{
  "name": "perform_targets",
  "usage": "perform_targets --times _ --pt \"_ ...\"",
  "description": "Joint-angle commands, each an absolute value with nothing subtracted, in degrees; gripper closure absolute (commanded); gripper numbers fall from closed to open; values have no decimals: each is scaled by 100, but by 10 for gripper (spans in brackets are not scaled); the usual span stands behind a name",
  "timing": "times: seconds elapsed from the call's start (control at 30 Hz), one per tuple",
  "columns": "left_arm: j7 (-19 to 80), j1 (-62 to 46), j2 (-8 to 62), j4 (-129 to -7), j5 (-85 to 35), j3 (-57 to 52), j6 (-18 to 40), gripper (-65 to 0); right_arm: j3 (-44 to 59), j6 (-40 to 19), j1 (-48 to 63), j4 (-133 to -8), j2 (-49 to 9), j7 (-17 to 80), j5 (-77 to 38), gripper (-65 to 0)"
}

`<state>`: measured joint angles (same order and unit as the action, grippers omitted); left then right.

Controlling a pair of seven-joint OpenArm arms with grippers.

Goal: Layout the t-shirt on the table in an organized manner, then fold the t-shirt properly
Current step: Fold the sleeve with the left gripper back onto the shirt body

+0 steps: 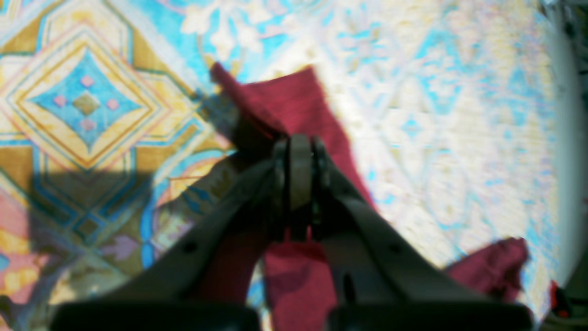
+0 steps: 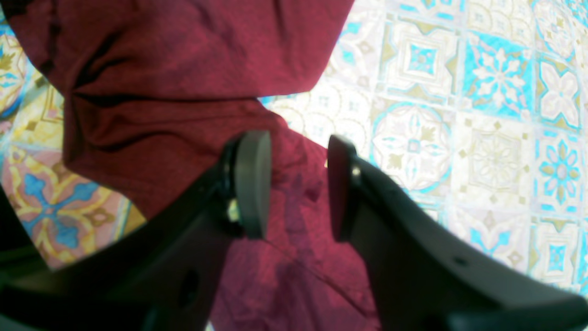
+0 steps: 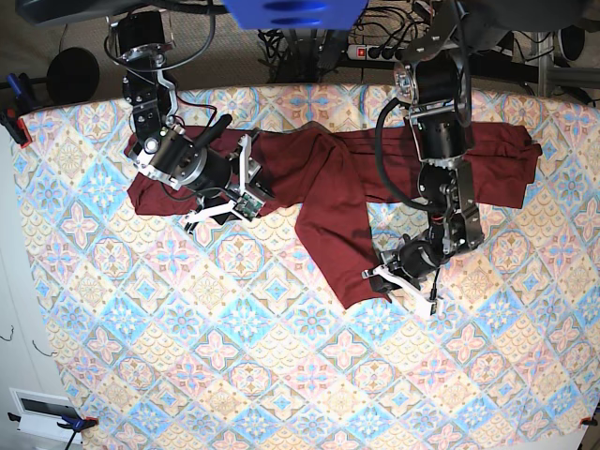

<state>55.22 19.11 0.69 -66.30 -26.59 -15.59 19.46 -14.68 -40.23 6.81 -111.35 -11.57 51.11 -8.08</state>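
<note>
My left gripper should release the end of the trouser leg, now reaching toward the table's middle, on the trousers' end (image 3: 515, 148) that is farthest from my right gripper.
The dark maroon trousers lie stretched along the far part of the table (image 3: 281, 375), with one long strip reaching toward the middle. My left gripper (image 3: 380, 275) is at the end of that strip. In the left wrist view its jaws (image 1: 298, 151) are pressed together on the trousers, whose edge sticks out past the tips. My right gripper (image 3: 242, 187) hovers over the trousers' left part. Its fingers (image 2: 252, 184) stand apart over wrinkled trouser fabric and grip nothing.
The patterned table cloth (image 2: 496, 92) lies bare in front of the right gripper and over most of the near half of the table. Cables and a power strip (image 3: 375, 49) sit beyond the far edge. A clamp (image 3: 14, 122) holds the far left corner.
</note>
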Motion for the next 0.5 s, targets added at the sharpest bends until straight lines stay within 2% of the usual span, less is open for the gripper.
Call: perform_targets --times 0.0,0.27,0.47 --pt "5534 1903 127 -6967 -2826 -1560 1982 0 -1455 -4000 602 -11257 -1174 4989 -892 -200" --pt "5974 804 488 -8980 -3398 -1569 1947 0 -1455 -4000 602 -11257 -1174 4989 -892 -200" --pt "5982 -189 593 -10352 -3635 -2220 1947 0 -1464 -4000 602 -11257 -1174 4989 -892 -200"
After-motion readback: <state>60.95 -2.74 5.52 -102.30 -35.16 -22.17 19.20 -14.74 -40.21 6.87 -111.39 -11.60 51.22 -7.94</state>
